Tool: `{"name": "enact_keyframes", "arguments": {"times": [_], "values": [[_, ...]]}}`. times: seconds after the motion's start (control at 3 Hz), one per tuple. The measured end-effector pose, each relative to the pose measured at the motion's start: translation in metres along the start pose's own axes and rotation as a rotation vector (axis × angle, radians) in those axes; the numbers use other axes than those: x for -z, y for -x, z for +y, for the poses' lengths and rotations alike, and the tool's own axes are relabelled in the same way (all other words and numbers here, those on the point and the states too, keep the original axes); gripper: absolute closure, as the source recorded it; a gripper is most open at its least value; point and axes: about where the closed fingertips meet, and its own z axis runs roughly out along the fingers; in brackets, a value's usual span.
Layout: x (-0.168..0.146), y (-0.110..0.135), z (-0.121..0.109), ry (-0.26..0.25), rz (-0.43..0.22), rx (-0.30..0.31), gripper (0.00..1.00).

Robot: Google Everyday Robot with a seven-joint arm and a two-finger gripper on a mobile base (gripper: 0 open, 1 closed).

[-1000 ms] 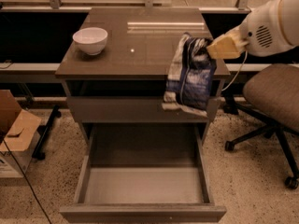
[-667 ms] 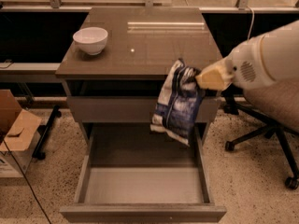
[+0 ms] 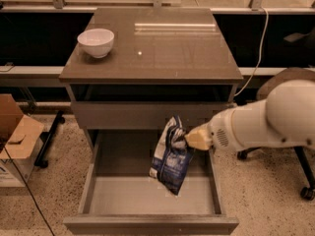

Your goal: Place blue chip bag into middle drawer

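Observation:
Next, I let the blue chip bag go from my gripper on the pale grey drawer's bottom [image 3: 167,191], just behind the front panel of the drawer.
The blue chip bag [image 3: 171,156], dark blue with white patches, hangs upright from my gripper [image 3: 188,137], which is shut on its upper right edge. The gripper reaches in from the right on a white arm. The bag hangs over the open drawer [image 3: 150,196], whose bare pale grey floor lies below it; the bag's lower tip is still well above the floor, right of the drawer's middle. The drawer is pulled far out toward the camera.
A white bowl [image 3: 96,42] stands at the back left of the cabinet top [image 3: 162,48]. A shut drawer front [image 3: 123,116] sits above the open drawer. A cardboard box [image 3: 12,141] is on the floor at left; an office chair [image 3: 295,82] stands at right.
The gripper has carried the bag down and leftward from the cabinet's top right edge, past the shut drawer front, to over the open drawer.

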Motion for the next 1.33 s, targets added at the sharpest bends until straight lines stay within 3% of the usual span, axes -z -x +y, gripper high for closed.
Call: {"name": "enact_keyframes", "arguments": {"times": [0.33, 0.67, 1.33], "values": [[-0.043, -0.025, 0.001, 0.018, 0.027, -0.070, 1.00], [-0.109, -0.056, -0.017, 0.041, 0.061, -0.146, 1.00], [-0.172, -0.107, -0.047, 0.045, 0.093, -0.279, 1.00]]}}
